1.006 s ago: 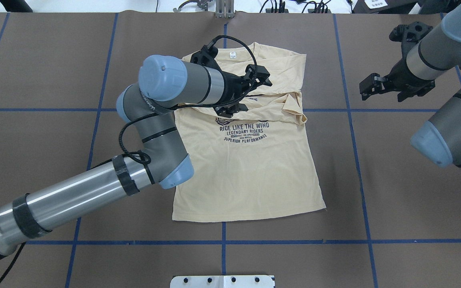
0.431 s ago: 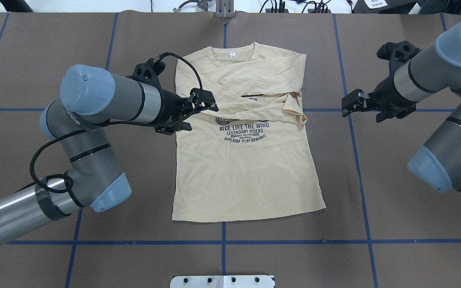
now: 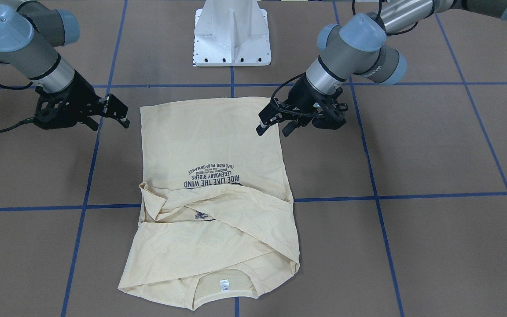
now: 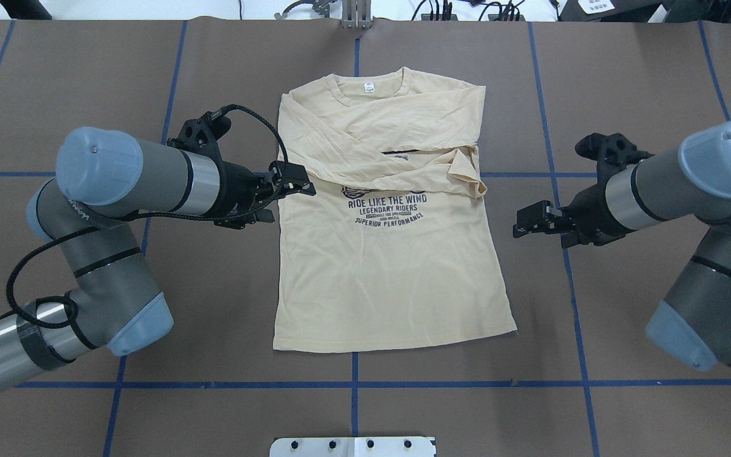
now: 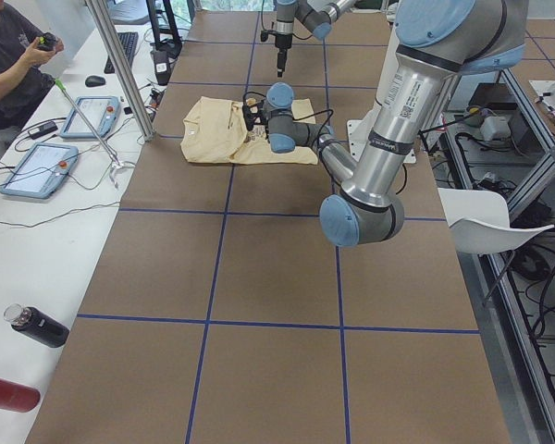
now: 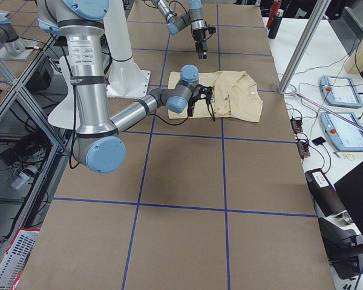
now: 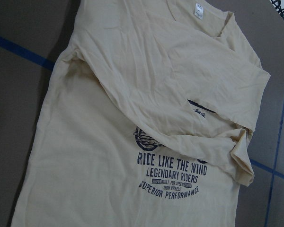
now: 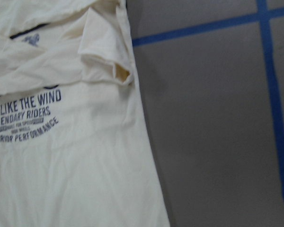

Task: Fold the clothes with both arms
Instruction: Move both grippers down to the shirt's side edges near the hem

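Note:
The T-shirt's bottom hem corner (image 3: 142, 108) on the side with the cuff is the next place that my right gripper will move to and then close on.
The cream-yellow T-shirt (image 4: 391, 273) lies flat, print up, collar and white neck label (image 4: 369, 87) at the far side. Both sleeves lie folded across the chest, one cuff (image 4: 470, 181) at the right edge. The shirt also shows in the front view (image 3: 214, 141) and both wrist views (image 7: 109, 156) (image 8: 61, 165). My left gripper (image 4: 292, 204) is open and empty at the shirt's left edge, level with the print; it also shows in the front view (image 3: 273, 131). My right gripper (image 4: 540, 233) is open and empty, just right of the shirt, apart from it (image 3: 110, 124).
The brown table cover carries blue tape lines (image 4: 354, 383). The white pedestal base (image 3: 231, 44) stands at the near edge. An operators' bench with tablets (image 5: 83, 120), a seated person (image 5: 9, 55) and bottles (image 5: 37, 326) runs along the far side.
My left gripper has drawn back from over the shirt's chest to its left edge. My right gripper has moved nearer the robot and toward the shirt's right edge. The shirt has not moved.

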Available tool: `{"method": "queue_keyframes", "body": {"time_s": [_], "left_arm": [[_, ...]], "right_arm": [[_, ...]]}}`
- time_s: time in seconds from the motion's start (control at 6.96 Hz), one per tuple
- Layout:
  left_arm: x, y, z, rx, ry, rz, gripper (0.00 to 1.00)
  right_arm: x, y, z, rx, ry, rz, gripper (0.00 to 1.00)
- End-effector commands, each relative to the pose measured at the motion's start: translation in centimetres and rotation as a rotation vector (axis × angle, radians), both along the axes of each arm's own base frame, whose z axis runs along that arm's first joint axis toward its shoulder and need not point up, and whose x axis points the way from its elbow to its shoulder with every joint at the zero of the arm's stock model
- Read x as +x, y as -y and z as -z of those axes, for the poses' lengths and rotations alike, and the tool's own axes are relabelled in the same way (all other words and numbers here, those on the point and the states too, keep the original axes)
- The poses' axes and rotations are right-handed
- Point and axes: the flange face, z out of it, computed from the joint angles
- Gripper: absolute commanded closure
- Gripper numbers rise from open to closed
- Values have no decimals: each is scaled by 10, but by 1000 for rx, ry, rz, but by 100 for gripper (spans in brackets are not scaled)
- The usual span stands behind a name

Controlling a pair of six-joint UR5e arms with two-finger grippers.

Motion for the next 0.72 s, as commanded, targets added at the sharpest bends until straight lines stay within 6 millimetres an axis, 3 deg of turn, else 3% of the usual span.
{"method": "queue_keyframes", "body": {"time_s": [0.0, 0.29, 0.57], "left_arm": [[2, -23, -17, 23, -37, -22, 0], [13, -32, -30, 12, -10, 3, 0], [21, -40, -28, 23, -9, 24, 0]], "right_arm": [[-49, -51, -2, -4, 28, 53, 0], [-79, -69, -14, -5, -3, 80, 0], [-79, -69, -25, -45, -20, 62, 0]]}}
